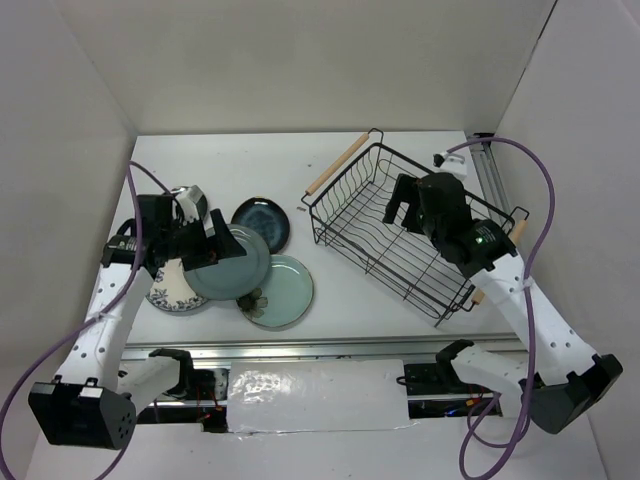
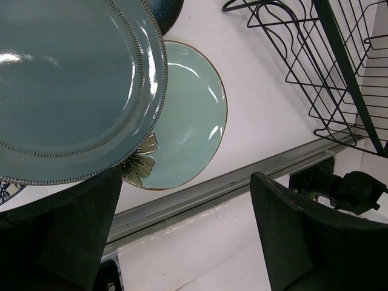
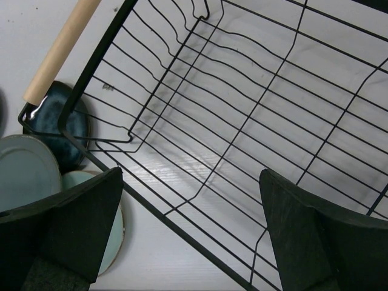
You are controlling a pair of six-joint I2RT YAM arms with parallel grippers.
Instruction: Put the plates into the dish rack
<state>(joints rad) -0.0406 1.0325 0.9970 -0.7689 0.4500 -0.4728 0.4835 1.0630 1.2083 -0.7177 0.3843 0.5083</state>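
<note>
The grey-teal plate's rim [image 1: 187, 279] overlaps the white-and-blue floral plate and that grey-teal plate lies on top, so next my left gripper closes on it there.
Five plates lie overlapping at the left. The grey-teal plate [image 1: 232, 265] rests on top of the white-and-blue floral plate [image 1: 172, 294] and the mint flower plate [image 1: 282, 292]. The navy plate [image 1: 264, 221] lies behind them. My left gripper [image 1: 203, 243] is open at the grey-teal plate's left rim. In the left wrist view that plate [image 2: 66, 85] fills the upper left, just above one finger [image 2: 79, 230], and covers part of the mint plate [image 2: 188, 121]. The black wire dish rack [image 1: 375, 250] stands empty at the right. My right gripper [image 1: 405, 212] hangs open over the rack's base [image 3: 242, 109].
The rack's wooden handle [image 1: 337, 163] faces the plates; the other handle is mostly hidden behind my right arm. A metal rail [image 1: 330, 346] runs along the table's near edge. White walls close in the back and sides. Purple cables loop beside both arms.
</note>
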